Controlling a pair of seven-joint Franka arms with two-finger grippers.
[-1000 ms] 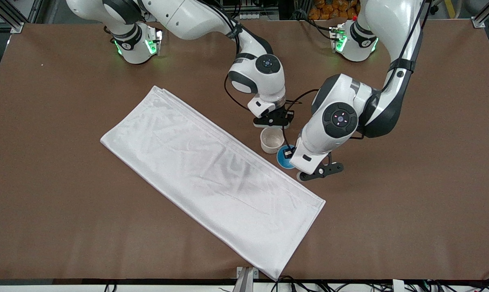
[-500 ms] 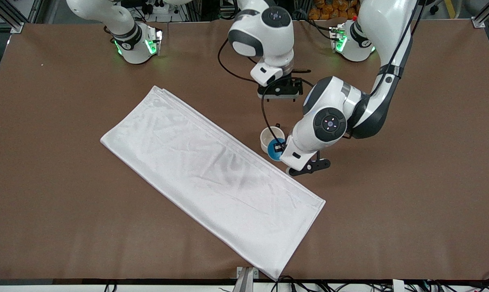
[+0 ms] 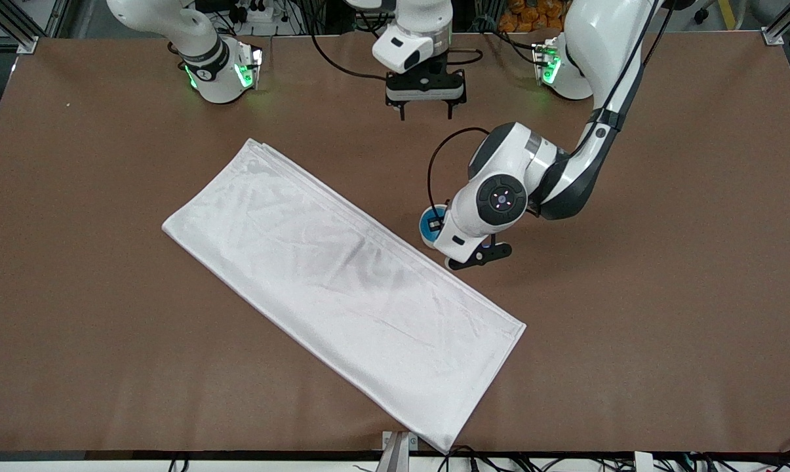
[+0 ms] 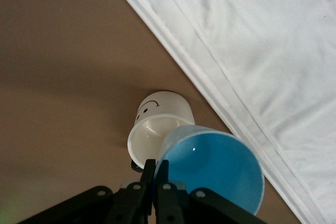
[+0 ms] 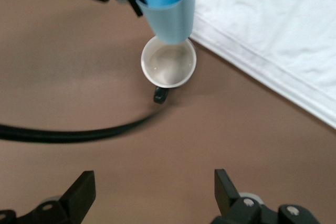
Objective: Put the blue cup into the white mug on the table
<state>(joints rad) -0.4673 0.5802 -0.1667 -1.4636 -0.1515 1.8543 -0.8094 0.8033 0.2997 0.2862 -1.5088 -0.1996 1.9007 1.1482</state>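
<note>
Next, my left gripper lets go of the blue cup inside the white mug (image 3: 437, 221) (image 4: 158, 140) next to the long edge of the folded cloth.
The blue cup (image 3: 427, 223) hangs tilted in my left gripper (image 3: 436, 225), which is shut on its rim. The cup's base is just above the mouth of the white mug (image 5: 168, 64). The mug stands upright on the table (image 3: 631, 328) beside the cloth's edge, its black handle (image 5: 160, 95) showing. The left wrist view shows the cup (image 4: 210, 166) partly over the mug (image 4: 157, 116), with my left gripper (image 4: 156, 174) pinching the cup's wall. In the front view the cup and wrist mostly cover the mug. My right gripper (image 3: 425, 111) is open and empty, raised over the table near the bases.
A large white folded cloth (image 3: 342, 282) lies diagonally across the middle of the table, its long edge close beside the mug. A black cable (image 5: 68, 132) from the left wrist hangs near the mug's handle.
My left gripper has carried the blue cup from beside the mug to over its mouth. My right gripper has drawn away from the mug toward the bases.
</note>
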